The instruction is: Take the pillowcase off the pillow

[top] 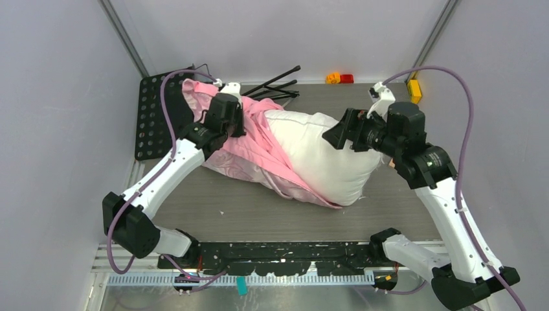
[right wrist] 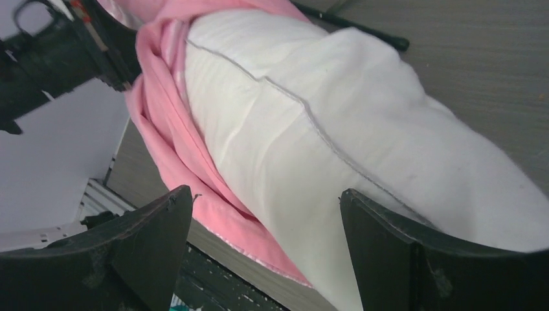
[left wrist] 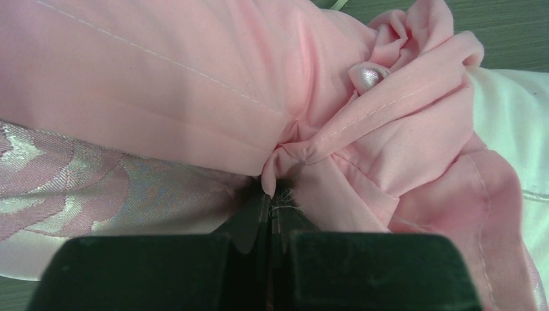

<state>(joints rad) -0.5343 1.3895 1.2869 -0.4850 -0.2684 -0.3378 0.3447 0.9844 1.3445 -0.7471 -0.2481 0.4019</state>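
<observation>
The pink pillowcase's front edge trails along the white pillow, so the robot's right gripper should grip the pillow (top: pixel 317 144) while the left gripper takes that edge and pulls.
The white pillow (top: pixel 324 155) lies across the table, its right half bare. The pink pillowcase (top: pixel 249 146) is bunched over its left half and trails under its front edge. My left gripper (top: pixel 238 123) is shut on a fold of the pillowcase (left wrist: pixel 304 152), pinched between the fingertips (left wrist: pixel 262 207). My right gripper (top: pixel 336 133) is open and empty, hovering above the pillow's bare right end (right wrist: pixel 336 142), jaws wide apart. The pink cover also shows in the right wrist view (right wrist: pixel 188 162).
A black folded tripod (top: pixel 278 84) lies at the back behind the pillow. Small orange, red and yellow blocks (top: pixel 340 78) sit along the back edge. A black perforated plate (top: pixel 152 116) stands at the left. A black rail (top: pixel 278 249) runs along the near edge.
</observation>
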